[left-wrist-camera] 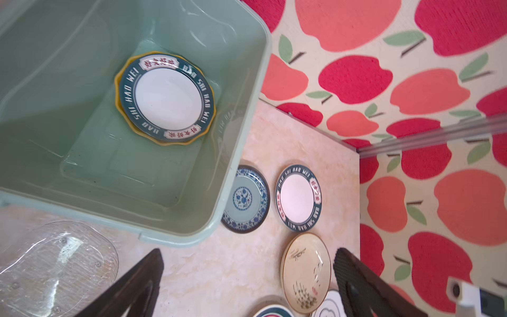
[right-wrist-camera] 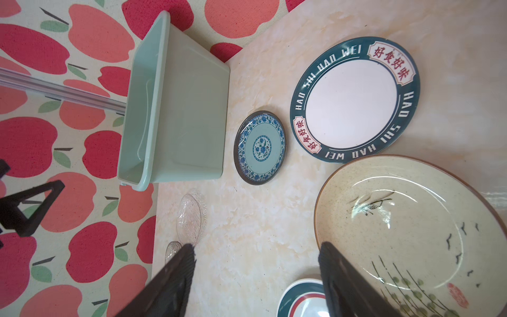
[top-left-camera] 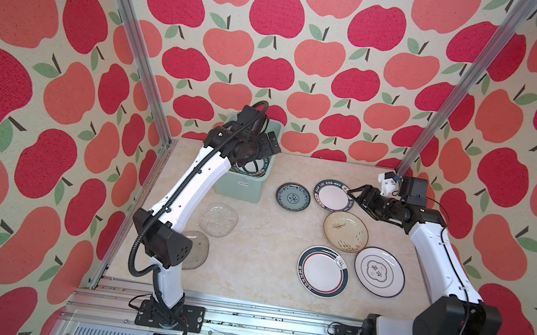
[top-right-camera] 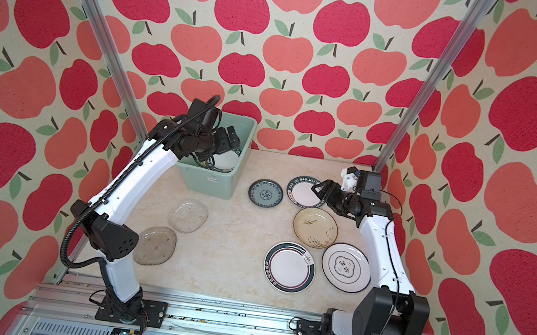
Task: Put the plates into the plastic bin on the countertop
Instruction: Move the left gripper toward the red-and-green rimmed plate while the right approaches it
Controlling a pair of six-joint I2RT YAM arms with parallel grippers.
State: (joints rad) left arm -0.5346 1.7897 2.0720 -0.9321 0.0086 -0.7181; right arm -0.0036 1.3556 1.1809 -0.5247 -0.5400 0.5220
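Next, I grip the edge of the red-ringed white plate [top-left-camera: 347, 278] with my right gripper, beside the flower-patterned white plate.
The mint-green plastic bin [top-left-camera: 237, 189] [top-right-camera: 208, 181] stands at the back left of the countertop [top-left-camera: 260, 244]. Inside it, a dark-rimmed lettered plate [left-wrist-camera: 167, 96] lies on a yellow plate [left-wrist-camera: 118, 90]. My left gripper [top-left-camera: 268, 142] [top-right-camera: 228, 139] [left-wrist-camera: 248, 252] hangs open and empty over the bin. On the countertop lie a small blue-patterned plate [top-left-camera: 292, 197] [right-wrist-camera: 260, 148], another lettered plate [top-left-camera: 332, 195] [right-wrist-camera: 354, 98], a cream plate [top-left-camera: 345, 231] [right-wrist-camera: 411, 227], two white ringed plates [top-left-camera: 323, 270] [top-left-camera: 379, 271] and two clear glass plates [top-left-camera: 218, 219] [top-left-camera: 194, 250]. My right gripper [top-left-camera: 352, 195] [top-right-camera: 316, 188] [right-wrist-camera: 256, 247] stands open and empty at the lettered plate's right edge.
Apple-patterned walls close in the back and both sides, with metal posts [top-left-camera: 446, 93] at the back corners. A metal rail [top-left-camera: 240, 316] carrying both arm bases runs along the front edge. Bare countertop shows between the glass plates and the right-hand plates.
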